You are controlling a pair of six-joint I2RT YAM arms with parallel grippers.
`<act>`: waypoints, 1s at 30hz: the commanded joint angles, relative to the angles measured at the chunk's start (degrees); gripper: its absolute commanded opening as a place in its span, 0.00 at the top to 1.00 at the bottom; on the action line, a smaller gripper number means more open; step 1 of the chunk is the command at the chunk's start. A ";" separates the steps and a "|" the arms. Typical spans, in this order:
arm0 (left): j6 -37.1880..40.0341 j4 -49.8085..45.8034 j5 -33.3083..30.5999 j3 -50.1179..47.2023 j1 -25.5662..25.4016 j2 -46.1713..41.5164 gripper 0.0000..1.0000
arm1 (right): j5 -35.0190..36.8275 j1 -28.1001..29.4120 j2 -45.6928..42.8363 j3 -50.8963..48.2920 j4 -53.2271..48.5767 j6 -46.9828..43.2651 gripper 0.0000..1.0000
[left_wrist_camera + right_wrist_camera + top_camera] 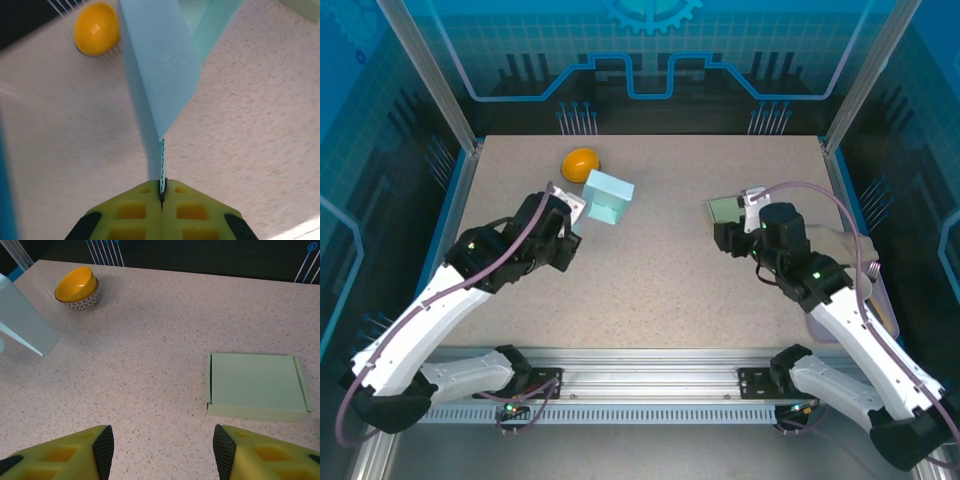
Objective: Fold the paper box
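Note:
The bare tabletop (613, 289) (210, 165) is close to the front metal rail. Next, my left gripper lets go of the light blue paper box there.
The light blue paper box (610, 197) is held above the table left of centre, partly formed, with panels raised. In the left wrist view this paper box (160, 65) narrows to a thin cardboard flap, and my left gripper (161, 187) is shut on that flap's edge. From above, the left gripper (570, 218) sits at the box's near-left side. My right gripper (163, 452) is open well above bare tabletop, nothing between its fingers (102, 450). From above, the right gripper (735, 228) hovers at the right of the table.
A pale green, flat closed box (255, 385) lies just ahead and right of the right gripper, also seen from above (723, 209). An orange bowl (580, 163) stands behind the blue box. A pale container (868, 285) sits at the table's right edge.

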 commanded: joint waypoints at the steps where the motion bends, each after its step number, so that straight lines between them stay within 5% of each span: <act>1: 13.41 -12.21 -16.74 6.69 -5.76 3.98 1.00 | 0.39 -0.91 -3.41 -1.05 -3.67 -2.16 0.42; 5: 19.70 -17.31 -32.16 9.67 -11.97 9.80 1.00 | 0.56 -1.36 -7.39 -0.24 -7.05 -3.88 0.41; 11: 24.42 -21.89 -39.59 11.14 -19.30 14.78 1.00 | 1.00 -1.78 -13.46 -0.15 -10.07 -5.74 0.39; 17: 30.89 -28.37 -42.99 3.26 -24.10 19.32 1.00 | 1.26 -1.89 -18.31 -1.15 -12.37 -5.30 0.38; 30: 33.65 -23.95 -37.27 4.60 -25.71 35.17 1.00 | 0.43 -1.88 -23.63 -3.93 -13.54 -3.91 0.38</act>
